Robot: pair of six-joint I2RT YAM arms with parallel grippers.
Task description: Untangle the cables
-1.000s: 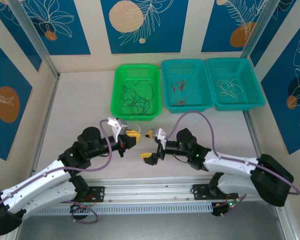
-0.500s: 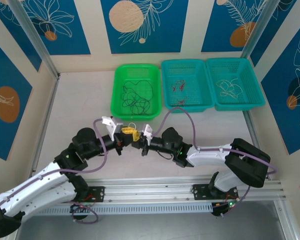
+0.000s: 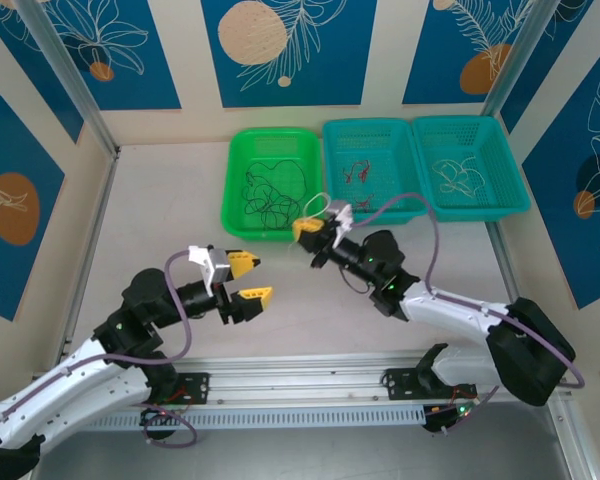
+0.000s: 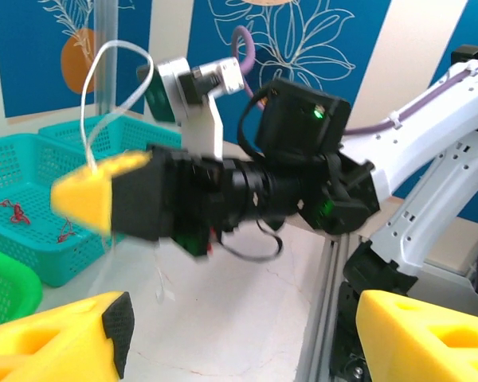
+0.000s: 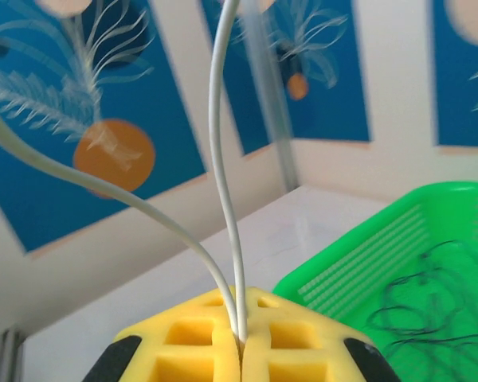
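Observation:
Next, I let go of the thin white cable, now pinched between yellow fingers, with my right gripper on top of the other white cable in its teal basket [image 3: 454, 174].
My right gripper [image 3: 305, 229] is shut on a thin white cable [image 5: 223, 159], pinched between its yellow fingers [image 5: 191, 350], and the cable loops upward out of them. In the left wrist view that loop [image 4: 115, 76] stands above the right gripper's yellow tip [image 4: 88, 195]. My left gripper [image 3: 254, 279] hangs open and holds nothing, to the left of the right one and nearer the table's front edge. Black cables [image 3: 270, 195] lie in the green basket [image 3: 235, 170]. Red cables [image 3: 360, 175] lie in the middle teal basket [image 3: 332, 170]. More white cable [image 3: 458, 172] lies in the right teal basket [image 3: 515, 170].
The three baskets stand side by side at the back of the table. Bare tabletop [image 3: 160, 220] stretches to the left of the green basket. An aluminium rail [image 3: 300, 380] runs along the near edge by the arm bases.
The left gripper, shut on the white cable a second ago, has opened and drawn back to the left. The right gripper closed on that cable and carried it up towards the baskets.

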